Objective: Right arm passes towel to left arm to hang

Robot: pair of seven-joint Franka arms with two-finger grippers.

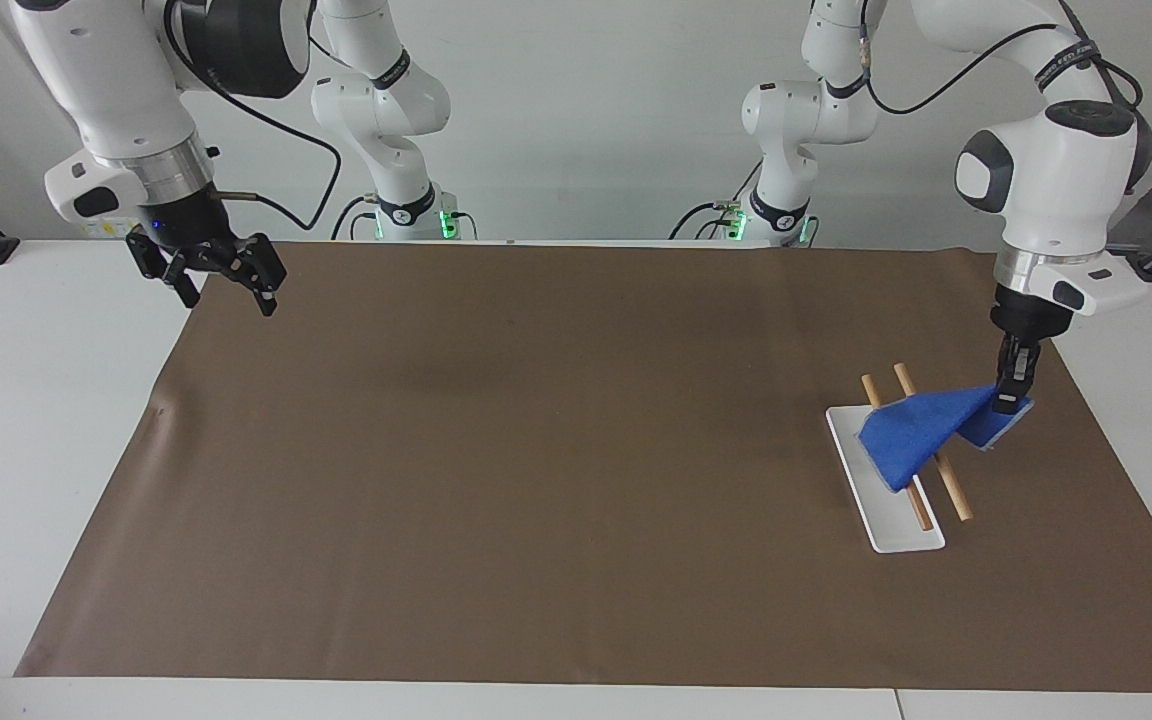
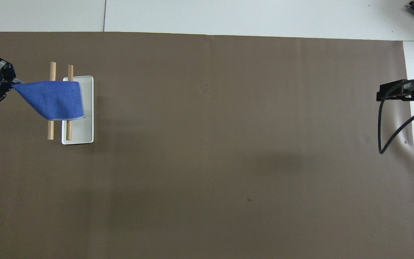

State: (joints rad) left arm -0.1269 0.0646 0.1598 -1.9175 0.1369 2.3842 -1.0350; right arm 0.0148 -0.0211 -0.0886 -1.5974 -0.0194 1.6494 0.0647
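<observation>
The blue towel will stay draped across the wooden rods of the small rack [image 2: 67, 99] when my left gripper lets go of it.
The blue towel [image 1: 911, 432] lies across the two wooden rods [image 1: 948, 482] of a small rack with a white base [image 1: 886, 510], at the left arm's end of the table. My left gripper [image 1: 1006, 398] is shut on one corner of the towel and holds it taut just off the rods, low over the mat. The towel's free edge hangs over the white base. In the overhead view the towel [image 2: 54, 99] spans both rods [image 2: 52, 68], with the left gripper [image 2: 7, 84] beside the rack. My right gripper [image 1: 226, 300] is open and empty, raised over the mat's corner at the right arm's end.
A brown mat [image 1: 536, 450] covers the table, with bare white tabletop [image 1: 46, 420] around it. The arm bases [image 1: 406, 215] with green lights stand at the robots' edge. The right arm's black cable [image 2: 390, 126] loops at the edge of the overhead view.
</observation>
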